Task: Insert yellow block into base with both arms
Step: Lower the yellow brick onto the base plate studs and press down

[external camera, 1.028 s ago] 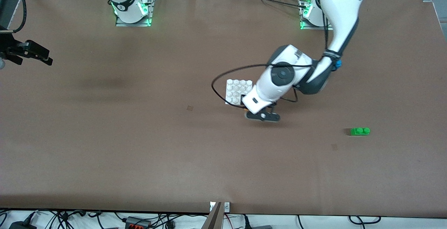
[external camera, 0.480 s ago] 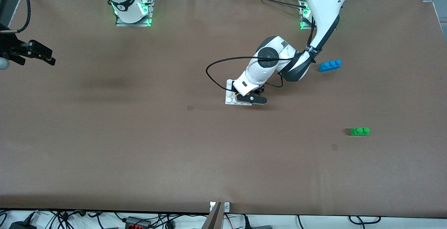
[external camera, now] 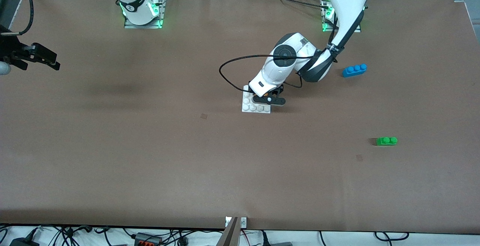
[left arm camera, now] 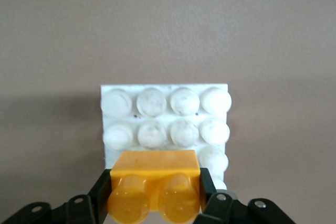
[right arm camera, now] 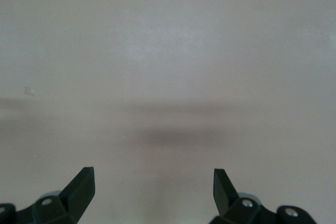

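The yellow block will sit on the white base's inner studs (external camera: 256,93) (left arm camera: 167,162), away from the front camera, once the robot's left gripper releases it.
The white base (external camera: 256,104) lies mid-table; in the left wrist view it (left arm camera: 165,116) shows its stud grid. My left gripper (external camera: 267,98) is over the base, shut on the yellow block (left arm camera: 155,184), which it holds by its two ends, studs toward the camera. The block covers part of the base's studs; I cannot tell whether they touch. In the front view the block is hidden by the gripper. My right gripper (external camera: 52,64) waits at the right arm's end of the table, open and empty (right arm camera: 153,182).
A blue three-stud brick (external camera: 354,69) lies beside the left arm, toward its end of the table. A green two-stud brick (external camera: 386,140) lies nearer the front camera than the blue one. A black cable (external camera: 234,71) loops beside the base.
My left gripper has carried the yellow block from above the table beside the base to over the base, uncovering the blue brick. The right arm has barely moved.
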Controlling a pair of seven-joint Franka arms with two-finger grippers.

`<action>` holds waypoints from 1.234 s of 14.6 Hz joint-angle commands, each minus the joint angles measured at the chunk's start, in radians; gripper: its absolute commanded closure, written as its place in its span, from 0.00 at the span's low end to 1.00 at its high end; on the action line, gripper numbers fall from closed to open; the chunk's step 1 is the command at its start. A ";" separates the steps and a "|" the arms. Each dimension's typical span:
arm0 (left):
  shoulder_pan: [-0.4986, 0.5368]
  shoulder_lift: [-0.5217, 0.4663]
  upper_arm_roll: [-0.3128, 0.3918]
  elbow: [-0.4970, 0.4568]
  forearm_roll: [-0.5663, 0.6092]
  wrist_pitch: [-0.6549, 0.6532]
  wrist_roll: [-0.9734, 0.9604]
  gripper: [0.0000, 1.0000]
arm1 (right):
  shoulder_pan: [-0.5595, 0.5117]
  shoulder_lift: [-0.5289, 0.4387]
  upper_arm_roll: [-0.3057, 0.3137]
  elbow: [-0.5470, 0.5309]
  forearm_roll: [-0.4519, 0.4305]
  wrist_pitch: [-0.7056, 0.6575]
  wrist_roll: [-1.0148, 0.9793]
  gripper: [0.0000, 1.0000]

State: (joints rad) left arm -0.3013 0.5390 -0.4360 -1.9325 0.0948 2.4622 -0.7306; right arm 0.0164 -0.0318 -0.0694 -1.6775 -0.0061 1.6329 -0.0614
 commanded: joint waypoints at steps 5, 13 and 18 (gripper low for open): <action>-0.117 0.021 0.107 0.045 0.019 -0.058 -0.036 0.77 | 0.002 -0.005 -0.001 -0.002 -0.002 -0.001 -0.008 0.00; -0.130 0.048 0.122 0.075 0.019 -0.057 -0.044 0.77 | 0.000 -0.005 -0.001 -0.002 -0.002 -0.002 -0.008 0.00; -0.151 0.062 0.123 0.084 0.019 -0.057 -0.046 0.77 | 0.000 -0.005 -0.001 -0.002 -0.002 -0.002 -0.006 0.00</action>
State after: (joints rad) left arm -0.4307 0.5779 -0.3280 -1.8773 0.0948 2.4215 -0.7589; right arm 0.0163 -0.0318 -0.0696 -1.6775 -0.0061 1.6328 -0.0614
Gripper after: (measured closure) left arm 0.317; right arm 0.000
